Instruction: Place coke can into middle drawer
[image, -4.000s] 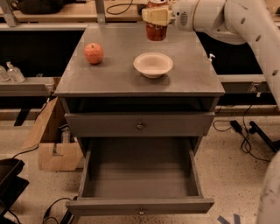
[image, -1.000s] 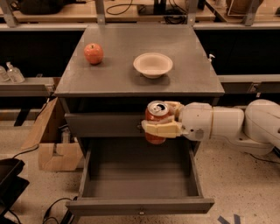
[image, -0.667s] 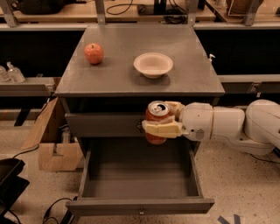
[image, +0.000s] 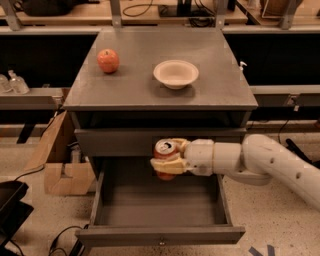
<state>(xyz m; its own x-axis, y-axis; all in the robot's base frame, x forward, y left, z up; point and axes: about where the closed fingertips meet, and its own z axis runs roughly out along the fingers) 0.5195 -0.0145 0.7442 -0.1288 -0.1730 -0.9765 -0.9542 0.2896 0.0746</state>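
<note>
Next, I set the coke can inside the middle drawer with my gripper, toward its front corner (image: 126, 209) nearest the cardboard box.
The coke can (image: 164, 150) is a small red can with a silver top, held upright in my gripper (image: 169, 159). The gripper is shut on the can, and the white arm reaches in from the right. The can hangs over the back part of the middle drawer (image: 160, 235), which is pulled open at the bottom of the grey cabinet. The can is in front of the shut knobbed drawer front (image: 115, 142) above. I see nothing in the drawer, and its small knob shows on the front edge.
On the cabinet top (image: 220, 85) lie a red-orange apple (image: 108, 60) at the left and a white bowl (image: 175, 73) in the middle. A cardboard box (image: 55, 160) stands on the floor to the left. Cables lie at the lower left.
Four seconds ago the can was held high above the cabinet top's back edge; it has come down in front of the cabinet. Over the last second it has sunk slightly toward the open drawer.
</note>
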